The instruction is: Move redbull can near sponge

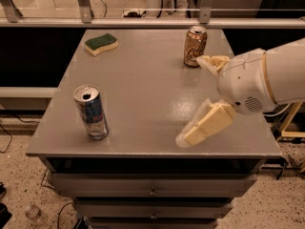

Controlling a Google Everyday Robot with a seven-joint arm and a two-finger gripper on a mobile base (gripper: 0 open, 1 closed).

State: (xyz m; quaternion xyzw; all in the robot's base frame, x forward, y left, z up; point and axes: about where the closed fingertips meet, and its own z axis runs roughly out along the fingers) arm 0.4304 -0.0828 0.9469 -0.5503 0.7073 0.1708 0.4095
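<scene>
Next, my gripper will go to the middle of the redbull can [93,114] and close there, leaving the open silver top clear.
The redbull can [91,111], slim, blue and silver with an open silver top, stands upright near the front left corner of the grey table [143,85]. The sponge [101,44], green on top with a pale yellow base, lies at the far left of the table. My gripper [194,101] comes in from the right above the table's right half, its two cream fingers [205,124] spread wide apart and empty. It is well to the right of the redbull can and far from the sponge.
A wider orange-tan can [195,46] stands upright at the back right of the table, just behind my upper finger. Drawers [152,191] sit below the table front. A rail and glass panel [143,20] run behind the table.
</scene>
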